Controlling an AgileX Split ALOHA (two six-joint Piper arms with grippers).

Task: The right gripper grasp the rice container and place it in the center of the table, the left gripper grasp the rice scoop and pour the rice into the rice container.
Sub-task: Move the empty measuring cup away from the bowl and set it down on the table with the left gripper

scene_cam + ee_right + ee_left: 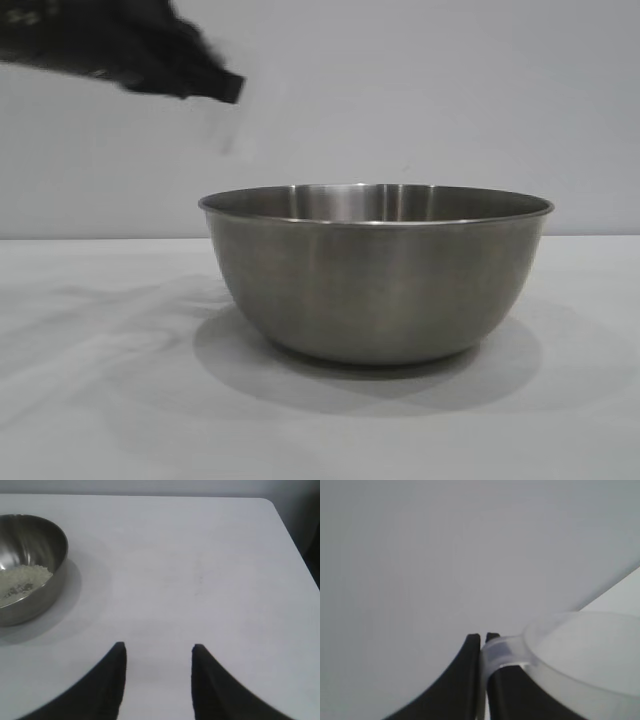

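Next, the left gripper sets the rice scoop down on the bare white table (118,308) beside the rice container, on its own side.
The rice container (375,275), a big steel bowl, stands upright on the white table (100,400). In the right wrist view the rice container (30,570) holds a shallow heap of rice (22,582). High at the upper left, above and to the left of the bowl's rim, is my left gripper (236,88). The left gripper (482,638) is shut on the handle (497,652) of the clear rice scoop (585,650). I cannot tell whether grains are in the scoop. My right gripper (159,650) hangs open over bare table (200,555), well away from the bowl, holding nothing.
The right wrist view shows the table's far edge and rounded corner (270,502), with a dark drop-off (312,555) beyond its side. A plain grey wall (450,100) stands behind the table.
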